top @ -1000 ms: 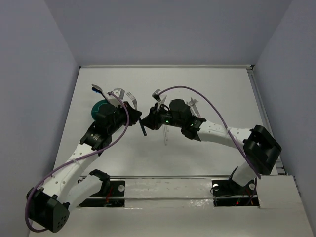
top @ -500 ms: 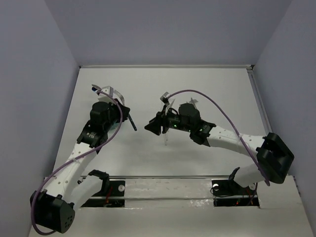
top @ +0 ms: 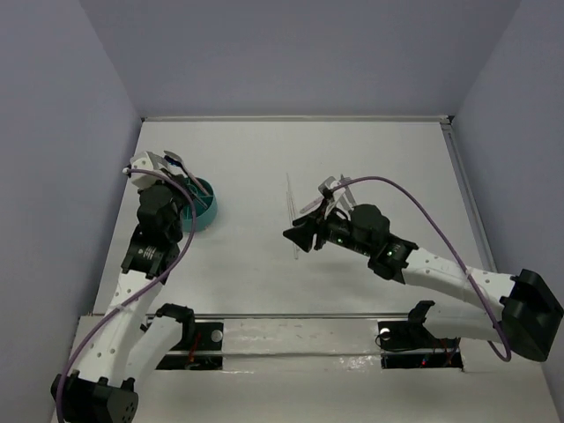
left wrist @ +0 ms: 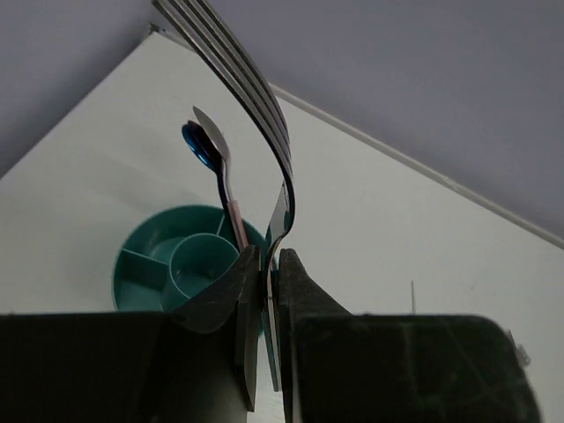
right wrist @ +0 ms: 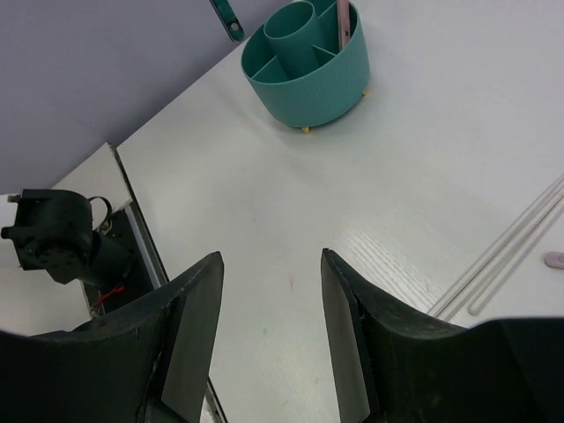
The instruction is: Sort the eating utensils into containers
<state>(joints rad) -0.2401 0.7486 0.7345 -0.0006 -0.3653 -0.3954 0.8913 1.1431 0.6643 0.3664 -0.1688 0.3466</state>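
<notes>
My left gripper will release the silver fork in the middle compartment of the round teal cup (top: pixel 196 202) (left wrist: pixel 204 269). The fork is now upright at the cup's edge.
My left gripper (left wrist: pixel 264 256) is shut on a silver fork (left wrist: pixel 264 115), held upright with the tines up. In the top view the left gripper (top: pixel 169 182) is at the left edge of the round teal cup (top: pixel 205 209). The cup (left wrist: pixel 150 264) has inner dividers. A blue spoon and a silver-bowled spoon with a pink handle (left wrist: pixel 211 154) stand in it. My right gripper (top: pixel 300 236) is open and empty over the table's middle. It is well apart from the cup (right wrist: pixel 308 66), as the right wrist view (right wrist: pixel 269 264) shows.
Thin pale utensils (top: pixel 291 207) lie on the table beside the right gripper, and more pieces (top: pixel 333 185) lie behind the right wrist. They show as pale rods (right wrist: pixel 511 256) at the right of the right wrist view. The side walls stand close on the left and right.
Both grippers were together at the table's middle. The left arm has swung left to the cup with the fork. The right arm has drawn back to the right and nearer.
</notes>
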